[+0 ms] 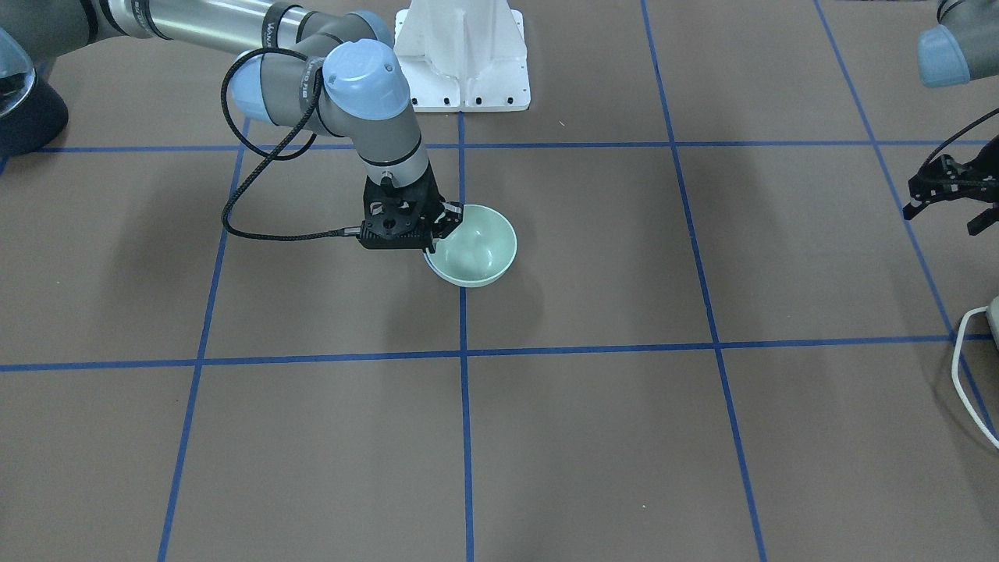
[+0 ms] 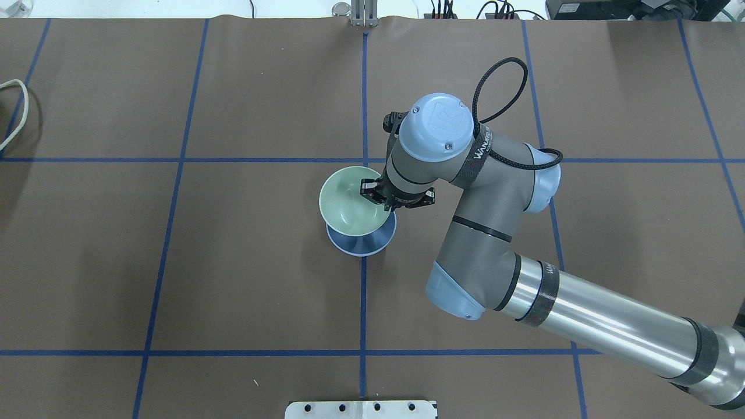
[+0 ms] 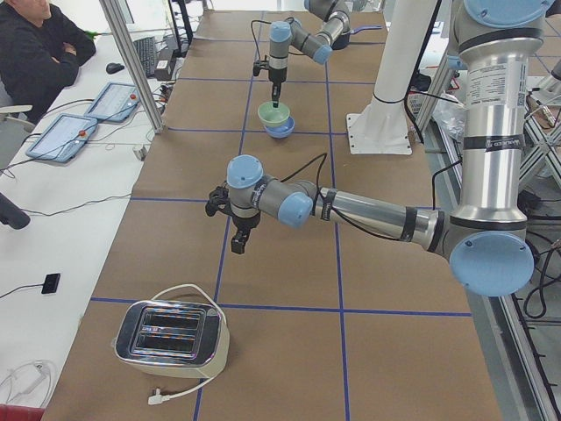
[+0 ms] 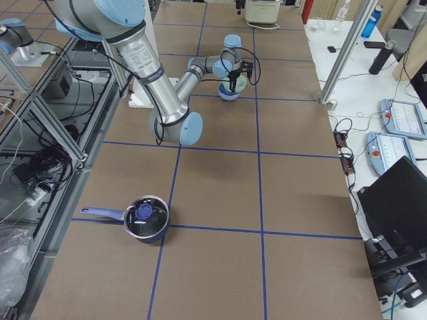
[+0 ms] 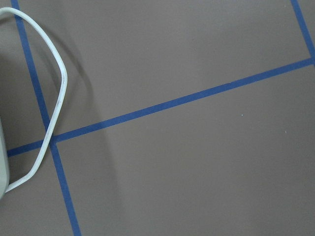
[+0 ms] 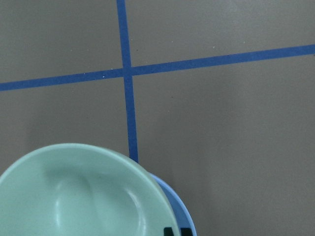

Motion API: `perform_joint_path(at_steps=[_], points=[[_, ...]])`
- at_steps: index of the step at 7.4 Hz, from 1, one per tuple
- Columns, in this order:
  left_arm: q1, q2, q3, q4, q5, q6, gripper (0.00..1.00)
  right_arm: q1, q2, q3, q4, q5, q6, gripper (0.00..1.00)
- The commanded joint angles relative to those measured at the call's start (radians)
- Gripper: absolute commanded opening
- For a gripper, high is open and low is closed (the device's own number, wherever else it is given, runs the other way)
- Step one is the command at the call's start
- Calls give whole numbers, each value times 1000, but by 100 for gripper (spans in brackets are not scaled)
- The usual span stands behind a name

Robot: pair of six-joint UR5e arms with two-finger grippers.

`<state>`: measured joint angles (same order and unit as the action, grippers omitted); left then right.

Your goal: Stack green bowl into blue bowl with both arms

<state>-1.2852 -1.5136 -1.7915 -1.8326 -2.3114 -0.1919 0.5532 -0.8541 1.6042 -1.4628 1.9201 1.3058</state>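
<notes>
Next, my right gripper lets go of the green bowl inside the blue bowl (image 1: 463, 240) (image 6: 117, 228) in front of the white pedestal.
The pale mint-green bowl (image 2: 351, 201) is above the periwinkle-blue bowl (image 2: 362, 240) near the table's middle, a little off to one side and not yet in it. My right gripper (image 2: 378, 194) is shut on the green bowl's rim on the robot's right side. In the front view the green bowl (image 1: 476, 246) hides nearly all of the blue bowl (image 1: 428, 263). The right wrist view shows the green bowl (image 6: 74, 196) over the blue rim (image 6: 173, 202). My left gripper (image 1: 940, 218) hangs open and empty far off at the table's left end.
A toaster (image 3: 171, 338) with a white cable (image 1: 968, 367) stands at the table's left end, near my left gripper. A dark lidded pot (image 4: 147, 217) sits at the right end. The white pedestal (image 1: 462, 55) is behind the bowls. An operator (image 3: 35, 44) sits beside the table.
</notes>
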Motion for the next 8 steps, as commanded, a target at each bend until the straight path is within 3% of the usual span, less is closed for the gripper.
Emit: perform_joint_path(at_steps=[1,8], points=[[3,0,3,-2,3,-6,97,-7,-3,2,9,0,4,0],[4,-7,11,-1,1,-11,97,-12,-72,76,9,-1,0,0]])
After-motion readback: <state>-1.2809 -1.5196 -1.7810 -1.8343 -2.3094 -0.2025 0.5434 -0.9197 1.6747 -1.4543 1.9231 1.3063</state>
